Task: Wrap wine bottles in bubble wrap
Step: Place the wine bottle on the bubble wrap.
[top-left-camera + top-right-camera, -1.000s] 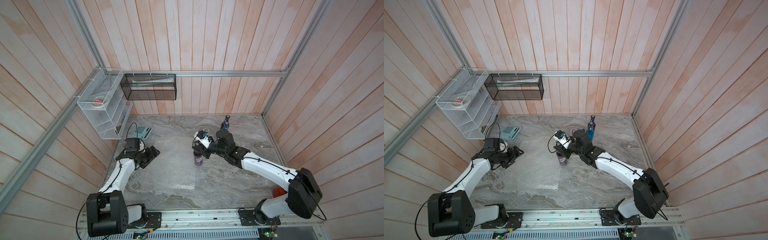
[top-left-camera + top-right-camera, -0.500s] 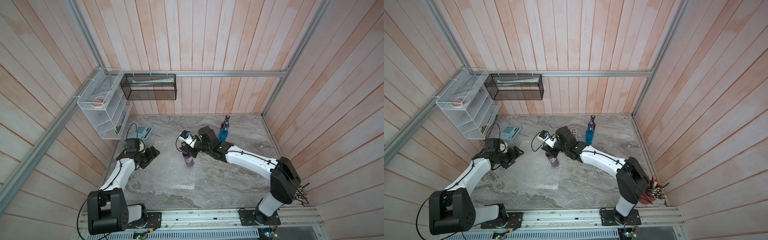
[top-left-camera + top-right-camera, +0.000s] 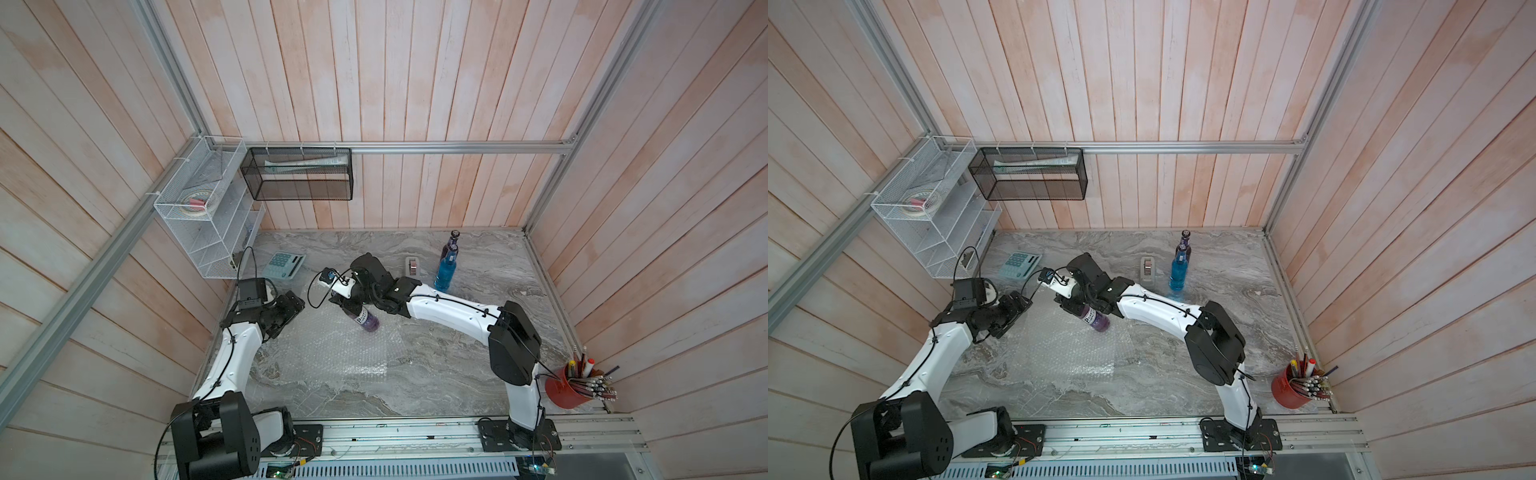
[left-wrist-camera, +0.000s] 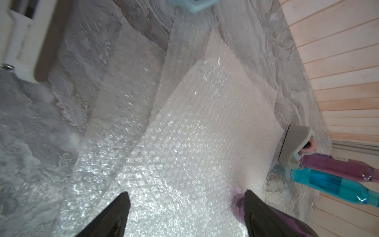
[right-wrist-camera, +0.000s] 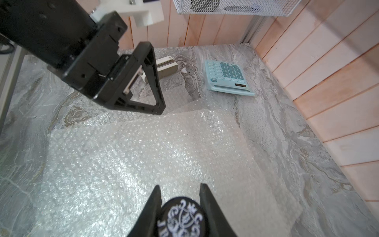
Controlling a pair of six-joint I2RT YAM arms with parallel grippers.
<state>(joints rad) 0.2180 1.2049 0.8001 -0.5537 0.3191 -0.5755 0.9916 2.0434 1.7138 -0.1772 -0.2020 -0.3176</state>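
Observation:
I should let go of the purple wine bottle's dark cap with my right gripper and leave it lying on the middle of the bubble wrap (image 3: 336, 322) (image 5: 165, 173).
My right gripper (image 3: 348, 306) (image 5: 180, 186) is shut on the dark cap (image 5: 182, 217) of the purple, white-labelled wine bottle (image 3: 364, 320) (image 3: 1096, 319). The bottle hangs tilted, its base (image 4: 238, 205) low over the right part of the bubble wrap (image 3: 340, 353) (image 3: 1071, 353) (image 5: 143, 153); whether it touches, I cannot tell. Several overlapping sheets lie flat. My left gripper (image 3: 297, 305) (image 3: 1021, 305) (image 4: 186, 192) hovers open at the wrap's left far corner, holding nothing. A blue bottle (image 3: 444, 272) (image 4: 328, 184) and a second purple bottle (image 3: 451, 245) (image 4: 338, 167) stand at the back right.
A grey tape dispenser (image 3: 412, 266) (image 4: 295, 143) stands beside the two upright bottles. A light blue calculator (image 3: 286, 266) (image 5: 227, 78) lies at the back left. A white wire rack (image 3: 199, 220) and a black mesh basket (image 3: 299, 174) hang on the walls. A red pen cup (image 3: 569, 386) sits front right.
My right arm has carried the purple bottle leftward from the table's middle to over the bubble wrap, tilting it further. The left arm has shifted a little to the left.

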